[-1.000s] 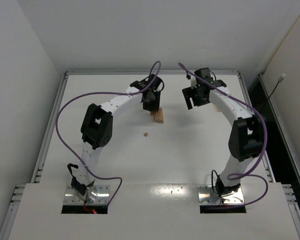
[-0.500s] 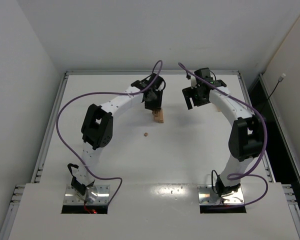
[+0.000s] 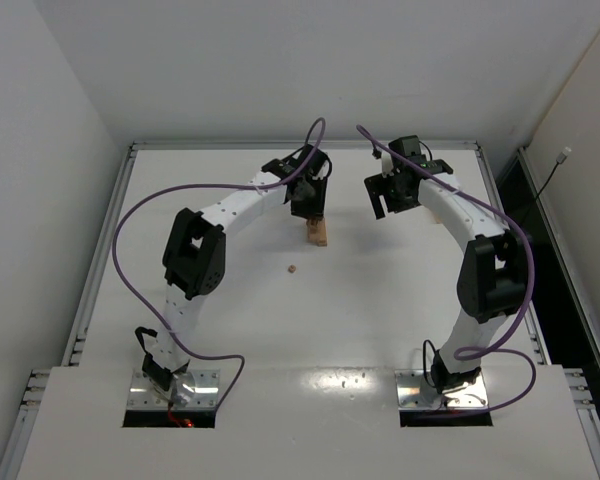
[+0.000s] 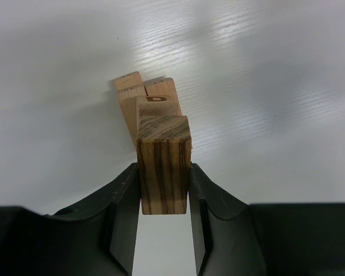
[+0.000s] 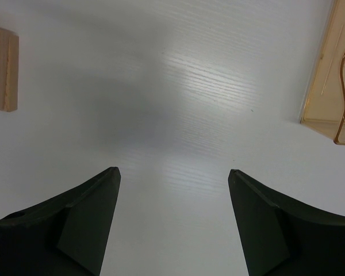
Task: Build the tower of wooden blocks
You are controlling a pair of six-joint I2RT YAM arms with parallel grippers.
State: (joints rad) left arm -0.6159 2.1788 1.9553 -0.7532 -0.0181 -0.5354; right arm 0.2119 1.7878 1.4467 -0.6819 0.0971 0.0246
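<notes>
The wood block, now held at the tower, will go down on top of the tower's light-tan bars (image 3: 316,226) (image 4: 163,148) from my left gripper.
My left gripper (image 4: 164,172) is shut on a wood block (image 4: 164,155), whose striped end grain faces the camera. Just beyond it lie several light-tan bars of the tower (image 4: 145,98), slightly fanned; I cannot tell if the held block touches them. In the top view the left gripper (image 3: 306,207) hangs over the tower (image 3: 319,234) at the table's far middle. My right gripper (image 5: 173,172) is open and empty over bare table; in the top view it (image 3: 385,203) is to the right of the tower. A wooden bar (image 5: 1,69) shows at the right wrist view's left edge.
A translucent tan plastic tray (image 5: 333,75) sits at the right edge of the right wrist view. A tiny brown speck (image 3: 293,268) lies on the white table (image 3: 310,320) nearer than the tower. A raised rim (image 3: 110,240) borders the table.
The left gripper with its block has shifted slightly toward the far side over the tower. The right arm has not moved.
</notes>
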